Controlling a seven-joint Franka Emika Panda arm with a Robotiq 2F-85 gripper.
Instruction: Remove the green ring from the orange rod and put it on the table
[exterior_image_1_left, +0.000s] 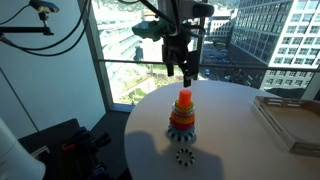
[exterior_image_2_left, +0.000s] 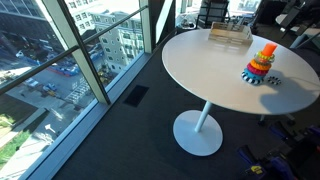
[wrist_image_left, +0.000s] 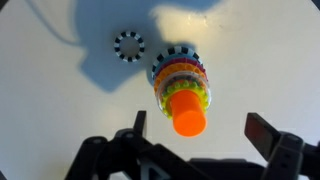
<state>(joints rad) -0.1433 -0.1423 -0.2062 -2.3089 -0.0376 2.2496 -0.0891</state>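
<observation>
The top ring of the stack round the orange rod is green, and my gripper should close on the outer edge of the green ring (exterior_image_1_left: 183, 104) (wrist_image_left: 205, 97).
The orange rod (wrist_image_left: 187, 113) stands upright on the white table (wrist_image_left: 60, 110) with coloured rings stacked round its base. The green ring (wrist_image_left: 172, 92) is the top ring of the stack, round the rod. My gripper (wrist_image_left: 198, 135) is open and empty, hanging straight above the rod, with a finger on each side of it in the wrist view. In an exterior view the gripper (exterior_image_1_left: 181, 70) is a short way above the rod (exterior_image_1_left: 184, 99). The stack also shows far off in an exterior view (exterior_image_2_left: 264, 60).
A black-and-white banded ring (wrist_image_left: 129, 45) lies flat on the table beside the stack, also seen in an exterior view (exterior_image_1_left: 184, 156). A flat light brown tray-like box (exterior_image_1_left: 290, 120) sits at the table's far side. Large windows run along one side.
</observation>
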